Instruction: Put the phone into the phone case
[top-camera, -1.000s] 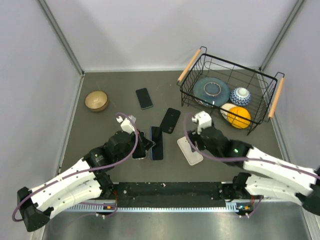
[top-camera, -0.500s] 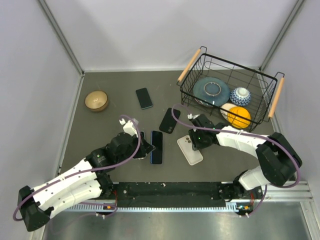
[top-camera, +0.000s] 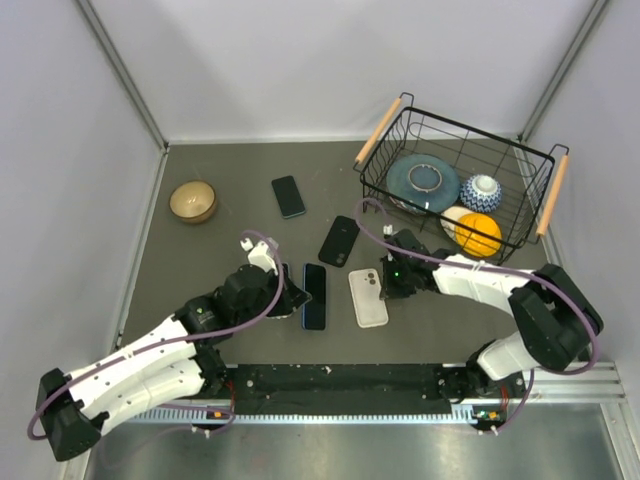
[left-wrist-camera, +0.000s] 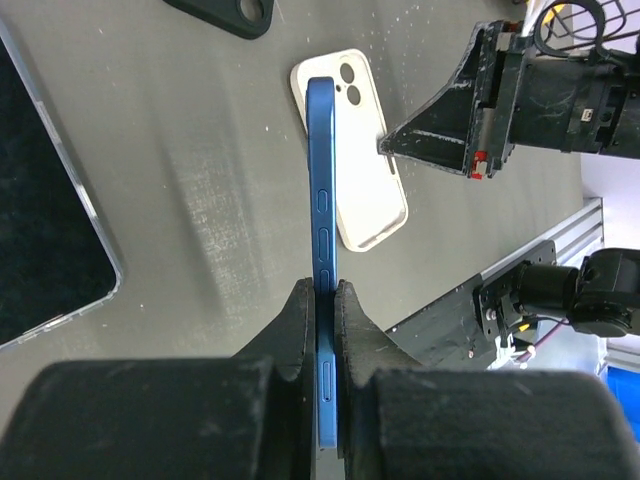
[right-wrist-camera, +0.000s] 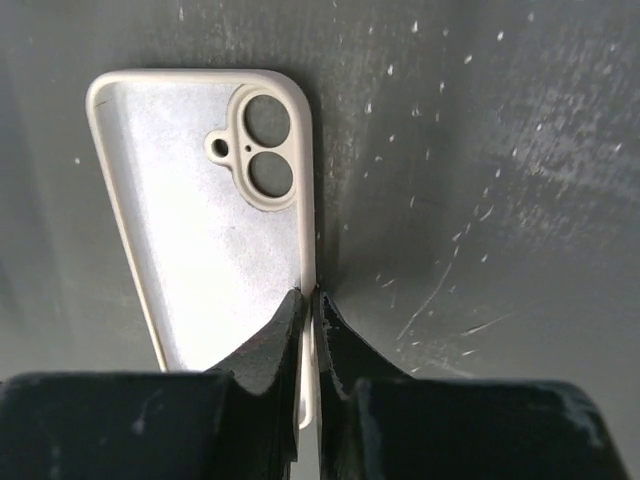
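Observation:
I should let go of the blue phone in the white phone case with my left gripper, but it's too early for that. The phone is still held in the air, over the part of the table (top-camera: 349, 304) (left-wrist-camera: 315, 164) next to the phone case's free long side, and needs to move over the case and down first.
A blue phone (top-camera: 313, 297) hangs with its long edge down in the air above the table, and my left gripper (top-camera: 288, 296) is shut on it. In the left wrist view the phone (left-wrist-camera: 322, 230) runs straight out from between the pads of that gripper (left-wrist-camera: 326, 300). Just right of it lies the white phone case (top-camera: 368, 297), open side up, camera cutout at the far end. My right gripper (top-camera: 391, 284) is shut on the case's right wall. The right wrist view shows that thin wall pinched between the jaws of the right gripper (right-wrist-camera: 309, 300), with the case (right-wrist-camera: 200, 210) spreading to the left.
A black case (top-camera: 340, 240) and a dark phone (top-camera: 288, 196) lie farther back. A tan bowl (top-camera: 193, 201) sits at the left. A wire basket (top-camera: 455, 150) with dishes and a yellow-orange bowl stands at the back right. A dark slab in a clear case (left-wrist-camera: 40, 250) lies under my left wrist.
My right gripper has closed on the white case's right wall. The case has swung round and now lies parallel to the blue phone. The left arm has barely moved.

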